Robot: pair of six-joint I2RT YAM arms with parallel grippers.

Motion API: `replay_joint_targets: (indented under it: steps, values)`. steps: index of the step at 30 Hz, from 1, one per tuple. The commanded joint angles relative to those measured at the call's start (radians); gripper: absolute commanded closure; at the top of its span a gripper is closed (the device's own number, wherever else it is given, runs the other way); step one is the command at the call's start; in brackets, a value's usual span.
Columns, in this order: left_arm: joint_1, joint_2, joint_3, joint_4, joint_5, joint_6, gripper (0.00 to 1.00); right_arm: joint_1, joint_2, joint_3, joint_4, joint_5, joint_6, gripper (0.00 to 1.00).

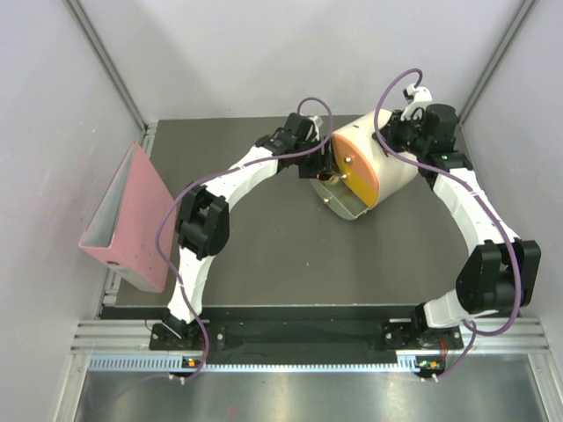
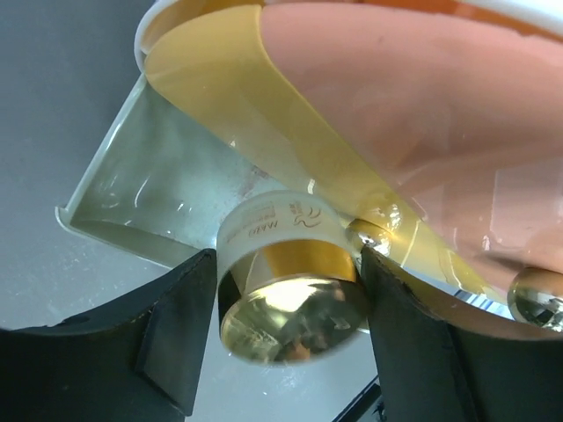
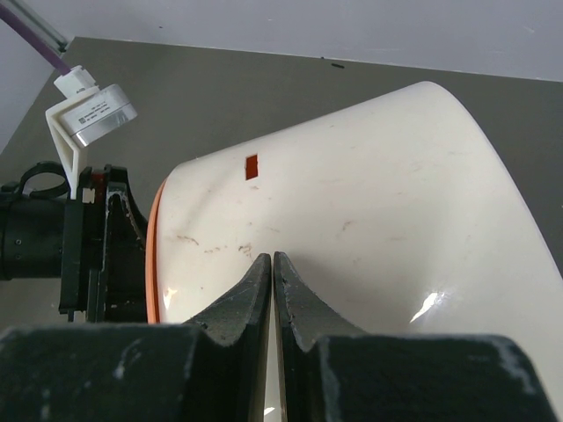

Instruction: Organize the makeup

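Note:
Next, my left gripper will open and let go of the gold-lidded jar in the pulled-out pale green drawer, because the jar belongs inside.
A round jar (image 2: pixel 290 308) with a shiny gold lid sits between the fingers of my left gripper (image 2: pixel 288 264), which touch it on both sides. It hangs over the pulled-out pale green drawer (image 2: pixel 132 193) of the cream box (image 1: pixel 391 171). From above, the left gripper (image 1: pixel 324 171) is at the box's orange-yellow front, over the open drawer (image 1: pixel 347 207). My right gripper (image 3: pixel 273 257) is shut, its tips against the box's cream shell (image 3: pixel 378 202), at the far side (image 1: pixel 400 132). No other makeup shows.
A pink binder (image 1: pixel 132 220) leans at the table's left edge. The yellow drawer front (image 2: pixel 229 97) and a peach one (image 2: pixel 422 114) stand close above the jar, with metal knobs (image 2: pixel 369 236) beside the left gripper's right finger. Grey walls enclose the table.

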Motion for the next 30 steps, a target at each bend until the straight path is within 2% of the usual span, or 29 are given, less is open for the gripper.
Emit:
replay_joint_targets:
  steps: [1, 9, 22, 25, 27, 28, 29, 30]
  values:
    - [0.000, -0.003, 0.055, 0.016, -0.006, 0.013, 0.29, 0.013, 0.096, -0.125, -0.441, 0.057, -0.021, 0.94]
    - [0.008, -0.009, 0.055, 0.007, -0.020, 0.014, 0.29, 0.015, 0.094, -0.128, -0.441, 0.054, -0.019, 0.94]
    - [0.035, -0.132, 0.007, 0.061, -0.036, 0.045, 0.34, 0.013, 0.092, -0.128, -0.444, 0.054, -0.021, 0.94]
    - [0.049, -0.201, -0.085, 0.084, -0.031, 0.062, 0.38, 0.016, 0.092, -0.128, -0.446, 0.054, -0.021, 0.94]
    - [0.058, -0.253, -0.125, 0.087, -0.025, 0.071, 0.45, 0.016, 0.094, -0.130, -0.444, 0.054, -0.022, 0.94]
    - [0.063, -0.270, -0.171, 0.094, -0.014, 0.077, 0.50, 0.016, 0.094, -0.131, -0.443, 0.054, -0.021, 0.94]
    - [0.064, -0.285, -0.196, 0.098, -0.007, 0.082, 0.61, 0.016, 0.096, -0.133, -0.441, 0.054, -0.021, 0.94]
    - [0.071, -0.311, -0.220, 0.098, -0.002, 0.080, 0.68, 0.016, 0.094, -0.133, -0.441, 0.054, -0.019, 0.94]
